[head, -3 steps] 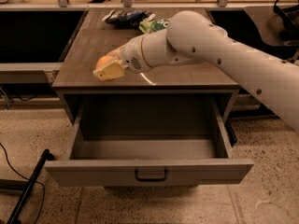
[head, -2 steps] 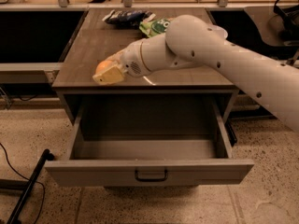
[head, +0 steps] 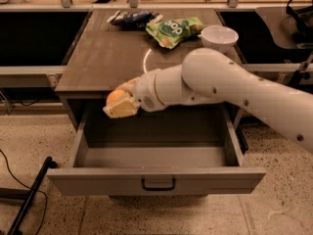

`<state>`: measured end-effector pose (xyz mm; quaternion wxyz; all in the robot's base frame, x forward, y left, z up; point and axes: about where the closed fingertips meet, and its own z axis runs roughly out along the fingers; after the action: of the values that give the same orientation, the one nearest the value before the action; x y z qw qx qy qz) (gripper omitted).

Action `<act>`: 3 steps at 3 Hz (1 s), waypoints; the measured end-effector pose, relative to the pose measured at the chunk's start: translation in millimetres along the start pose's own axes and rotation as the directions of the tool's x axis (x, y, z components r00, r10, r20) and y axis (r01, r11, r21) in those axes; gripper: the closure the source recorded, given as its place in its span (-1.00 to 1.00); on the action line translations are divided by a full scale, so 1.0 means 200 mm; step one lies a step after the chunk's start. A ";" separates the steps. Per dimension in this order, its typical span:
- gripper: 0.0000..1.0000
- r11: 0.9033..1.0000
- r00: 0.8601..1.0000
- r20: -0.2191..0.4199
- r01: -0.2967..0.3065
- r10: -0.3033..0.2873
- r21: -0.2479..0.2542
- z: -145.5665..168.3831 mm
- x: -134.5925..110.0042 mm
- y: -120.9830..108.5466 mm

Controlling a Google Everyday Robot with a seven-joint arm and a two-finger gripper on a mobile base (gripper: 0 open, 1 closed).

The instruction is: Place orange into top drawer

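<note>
My gripper needs to let go of the orange on the back part of the open top drawer's bottom (head: 135, 135), near its middle.
The orange (head: 116, 96) is held between the cream fingers of my gripper (head: 120, 103), which is shut on it. The gripper hangs at the front left edge of the brown counter, just above the back left part of the open top drawer (head: 156, 156). The drawer is pulled out wide, its inside bare and grey, with a flat front panel and a small dark handle (head: 158, 184) at the centre. My white arm reaches in from the right across the counter.
On the counter (head: 105, 58) at the back lie a green snack bag (head: 175, 31), a dark blue bag (head: 128, 17) and a white bowl (head: 219, 36). Dark recesses flank the cabinet. A black pole (head: 29, 196) and cable lie on the speckled floor at the left.
My gripper with the orange has moved forward off the counter's top to its front edge and lowered toward the open drawer.
</note>
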<state>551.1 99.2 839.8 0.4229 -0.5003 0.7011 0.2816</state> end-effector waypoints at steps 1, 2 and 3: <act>1.00 0.999 0.999 -0.017 -0.034 0.034 0.019 -0.01 0.15 0.10; 1.00 0.996 0.996 -0.029 -0.079 0.080 0.052 0.00 0.29 0.13; 1.00 0.990 0.993 -0.047 -0.107 0.112 0.091 0.01 0.42 0.09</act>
<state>522.2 68.5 764.9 0.4102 -0.4491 0.7499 0.2601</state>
